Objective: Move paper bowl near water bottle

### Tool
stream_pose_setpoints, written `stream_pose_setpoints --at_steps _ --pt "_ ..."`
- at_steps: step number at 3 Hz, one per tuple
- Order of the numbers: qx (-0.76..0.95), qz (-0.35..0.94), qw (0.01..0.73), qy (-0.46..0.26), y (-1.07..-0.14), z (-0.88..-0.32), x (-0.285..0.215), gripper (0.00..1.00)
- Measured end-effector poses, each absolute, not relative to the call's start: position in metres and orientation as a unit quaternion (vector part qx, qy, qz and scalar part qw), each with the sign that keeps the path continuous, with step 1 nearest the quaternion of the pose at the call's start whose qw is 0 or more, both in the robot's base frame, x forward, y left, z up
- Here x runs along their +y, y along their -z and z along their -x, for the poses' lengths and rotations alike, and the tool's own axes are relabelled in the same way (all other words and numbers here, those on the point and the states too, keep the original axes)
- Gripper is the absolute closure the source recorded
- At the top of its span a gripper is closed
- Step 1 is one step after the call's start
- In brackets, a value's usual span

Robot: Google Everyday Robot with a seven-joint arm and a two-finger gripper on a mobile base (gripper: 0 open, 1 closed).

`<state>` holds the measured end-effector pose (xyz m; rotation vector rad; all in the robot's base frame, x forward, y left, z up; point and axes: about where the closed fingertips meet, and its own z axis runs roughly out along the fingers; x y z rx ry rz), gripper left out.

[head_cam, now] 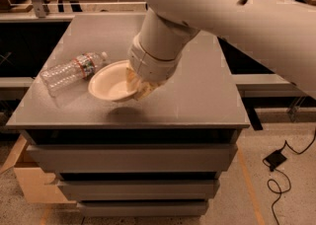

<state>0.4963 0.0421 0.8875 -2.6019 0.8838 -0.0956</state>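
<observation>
Next, my gripper sets the paper bowl down and lets go of it on the table point(92, 85) just in front of the cap end of the water bottle.
The off-white paper bowl point(109, 82) hangs tilted a little above the grey table top point(197, 91), with its shadow on the surface below it. My gripper point(137, 87) is shut on the bowl's right rim, under the big white arm. The water bottle point(73, 71), clear and ribbed with a white cap and a red-edged label, lies on its side at the left of the table. The bowl's left rim is right next to the bottle's cap end.
The table is a grey drawer cabinet with its front edge point(128, 125) close below the bowl. A cardboard box point(29, 182) sits on the floor at the lower left. A black cable and plug point(276, 162) lie on the floor at the right.
</observation>
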Motion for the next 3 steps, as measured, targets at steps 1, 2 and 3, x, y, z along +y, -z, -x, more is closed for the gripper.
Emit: stream_pose_setpoints --at_steps 1,2,3 --pt "0.271 0.937 0.218 0.022 -0.875 -0.514 0.063 1.0" --pt "0.241 0.941 0.236 0.011 -0.866 -0.528 0.079 1.0" --pt "0.209 0.948 0.24 0.007 -0.861 -0.539 0.099 1.0"
